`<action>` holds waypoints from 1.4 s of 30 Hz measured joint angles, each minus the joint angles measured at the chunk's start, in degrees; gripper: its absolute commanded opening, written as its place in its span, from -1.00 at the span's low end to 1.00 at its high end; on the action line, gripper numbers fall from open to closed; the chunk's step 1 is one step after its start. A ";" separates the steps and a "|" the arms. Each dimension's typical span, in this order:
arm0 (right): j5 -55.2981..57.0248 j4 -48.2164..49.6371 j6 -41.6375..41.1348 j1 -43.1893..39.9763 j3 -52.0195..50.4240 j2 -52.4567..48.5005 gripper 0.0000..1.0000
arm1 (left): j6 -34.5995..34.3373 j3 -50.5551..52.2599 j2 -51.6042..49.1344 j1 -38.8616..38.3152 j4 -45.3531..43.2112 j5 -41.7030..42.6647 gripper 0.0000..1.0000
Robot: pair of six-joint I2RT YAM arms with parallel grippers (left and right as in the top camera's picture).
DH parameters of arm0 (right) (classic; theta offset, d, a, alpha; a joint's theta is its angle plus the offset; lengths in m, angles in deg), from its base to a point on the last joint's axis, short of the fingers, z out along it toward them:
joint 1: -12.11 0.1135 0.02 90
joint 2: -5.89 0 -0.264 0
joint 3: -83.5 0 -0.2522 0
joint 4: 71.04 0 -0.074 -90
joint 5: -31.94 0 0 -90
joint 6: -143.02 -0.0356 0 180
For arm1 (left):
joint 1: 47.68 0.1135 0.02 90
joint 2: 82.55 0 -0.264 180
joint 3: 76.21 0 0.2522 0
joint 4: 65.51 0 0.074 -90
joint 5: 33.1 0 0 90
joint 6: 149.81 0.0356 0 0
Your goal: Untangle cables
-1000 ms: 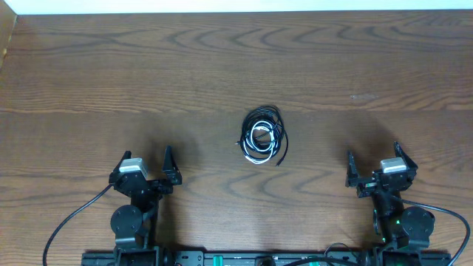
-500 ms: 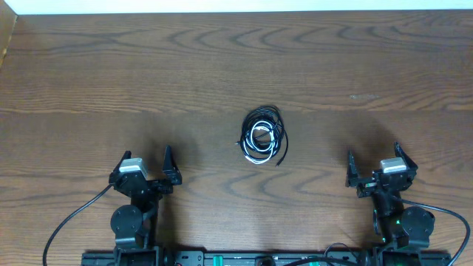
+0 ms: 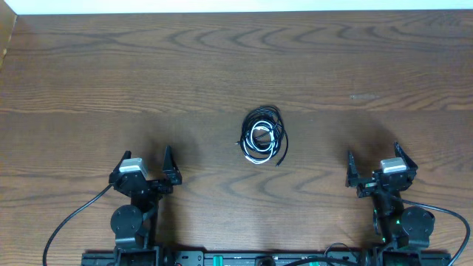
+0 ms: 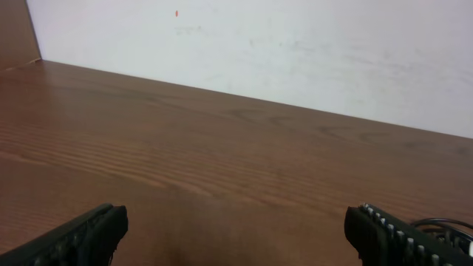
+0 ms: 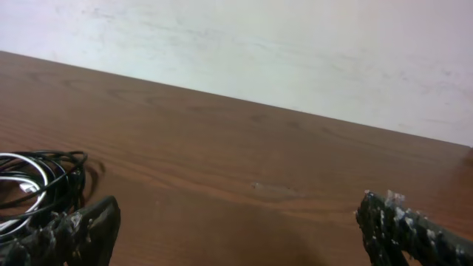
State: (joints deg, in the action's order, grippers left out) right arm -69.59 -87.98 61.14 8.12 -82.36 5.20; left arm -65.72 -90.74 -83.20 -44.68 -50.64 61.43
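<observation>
The coil's side [image 3: 250, 136] facing my left gripper, where the black cords of the cables run beside the white cord, should be grabbed next by that gripper.
The cables [image 3: 261, 136] lie as one small coil of thin black cords with a white one wound inside, at the middle of the wooden table. Part of the coil shows at the left edge of the right wrist view [image 5: 37, 181] and a sliver at the right edge of the left wrist view [image 4: 443, 224]. My left gripper [image 3: 145, 164] is open and empty near the front left, well apart from the coil. My right gripper [image 3: 373, 159] is open and empty near the front right, also apart from it.
Thicker black wires [image 3: 70, 222] run from the arm bases at the front edge. A white wall [image 4: 295, 52] bounds the far side of the wooden table [image 3: 148, 74]. A pale scuff mark [image 5: 275, 189] lies on the wood ahead of the right gripper.
</observation>
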 measured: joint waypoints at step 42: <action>3.23 -38.53 -7.78 0.00 41.22 -47.30 0.98 | -6.32 -48.13 -50.90 0.00 48.26 3.28 0.98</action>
State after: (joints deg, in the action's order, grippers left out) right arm -66.35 -126.52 53.36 8.12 -41.13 -42.10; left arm -72.04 -138.87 -134.10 -44.68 -2.38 64.71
